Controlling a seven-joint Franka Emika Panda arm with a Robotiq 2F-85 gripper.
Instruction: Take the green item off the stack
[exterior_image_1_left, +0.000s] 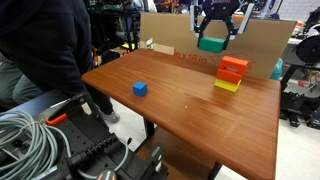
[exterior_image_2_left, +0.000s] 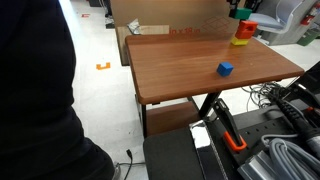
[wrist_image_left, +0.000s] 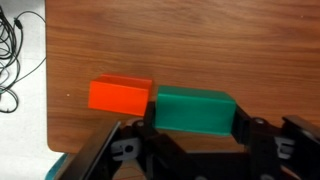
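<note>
My gripper will release the green block, which hangs above the stack now, on the bare wood (exterior_image_1_left: 159, 76) just behind the blue cube.
My gripper (exterior_image_1_left: 212, 40) is shut on the teal-green block (exterior_image_1_left: 211, 44) and holds it in the air, above and to the left of the stack (exterior_image_1_left: 231, 74). The stack is two orange-red blocks (exterior_image_1_left: 233, 68) over a yellow one (exterior_image_1_left: 227, 86), near the table's far edge. In the wrist view the green block (wrist_image_left: 193, 110) sits between my fingers (wrist_image_left: 193, 122), with an orange-red block (wrist_image_left: 120, 95) below beside it. In an exterior view the green block (exterior_image_2_left: 243, 14) hangs above the stack (exterior_image_2_left: 243, 35).
A lone blue cube (exterior_image_1_left: 139, 89) lies mid-table and also shows in an exterior view (exterior_image_2_left: 226, 69). A cardboard panel (exterior_image_1_left: 260, 45) stands behind the wooden table (exterior_image_1_left: 180, 110). A person (exterior_image_1_left: 45, 45) stands at the table's side. Cables and equipment lie below.
</note>
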